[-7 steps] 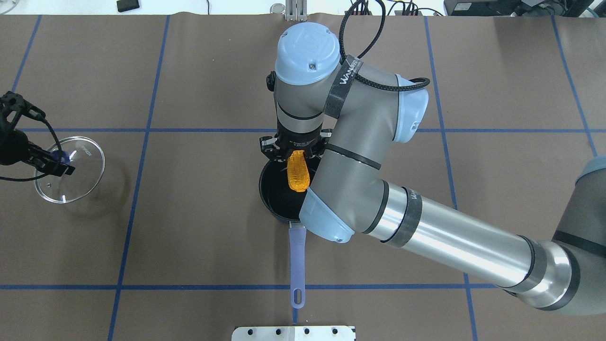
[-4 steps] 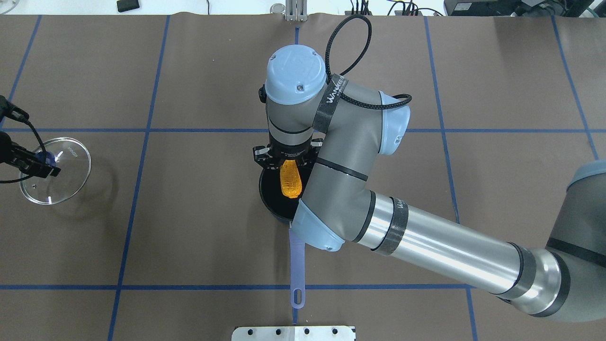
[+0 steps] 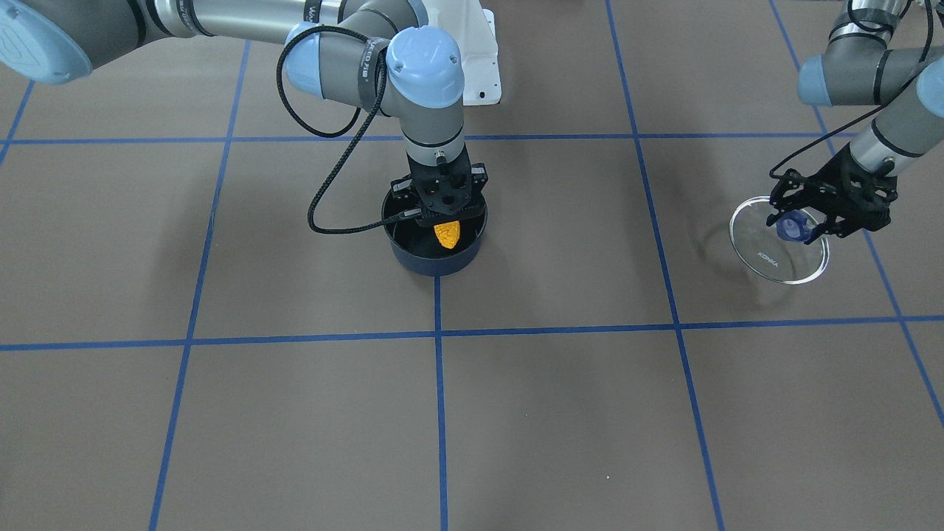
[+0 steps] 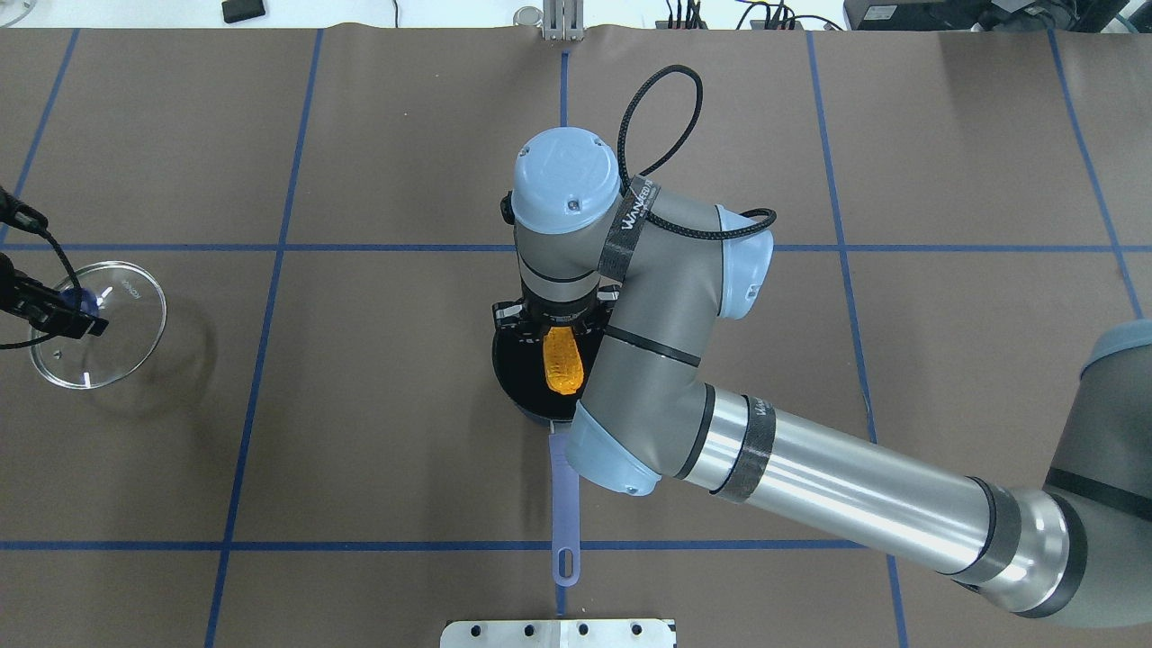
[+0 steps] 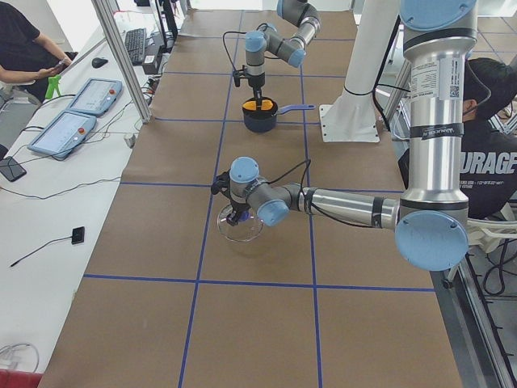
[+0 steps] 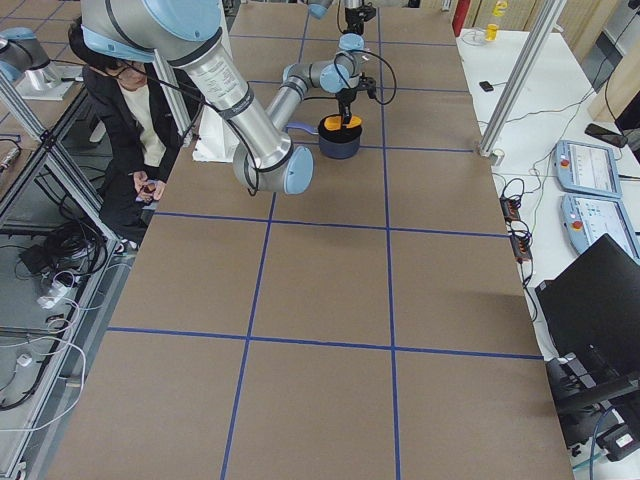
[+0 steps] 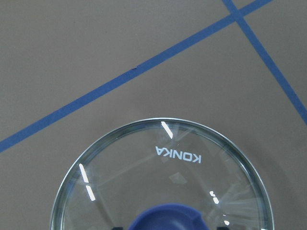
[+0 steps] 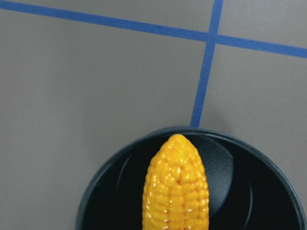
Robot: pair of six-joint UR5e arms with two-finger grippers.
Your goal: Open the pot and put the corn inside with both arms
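I should release the glass lid from my left gripper onto the brown table, setting it just before the far blue tape line (image 3: 779,257) (image 7: 132,213). The lid is now tilted low over the table.
The dark navy pot (image 4: 515,373) stands open at the table's middle, its periwinkle handle (image 4: 565,504) pointing toward the robot. My right gripper (image 3: 445,220) is shut on the orange-yellow corn (image 4: 562,360) and holds it level inside the pot's rim (image 3: 435,262). In the right wrist view the corn (image 8: 176,191) hangs over the black interior (image 8: 240,191). My left gripper (image 3: 799,226) is shut on the blue knob (image 7: 168,218) of the glass lid (image 4: 121,328). It holds the lid (image 3: 767,254) level, low over the table at the far left.
A white metal base plate (image 4: 558,633) sits at the table's near edge behind the handle. A black cable (image 3: 324,199) loops beside the pot. Blue tape lines grid the brown table. Operators sit beside the table in the side views.
The right gripper has gone down, so the corn is deeper in the pot. The left gripper has carried the lid further left.
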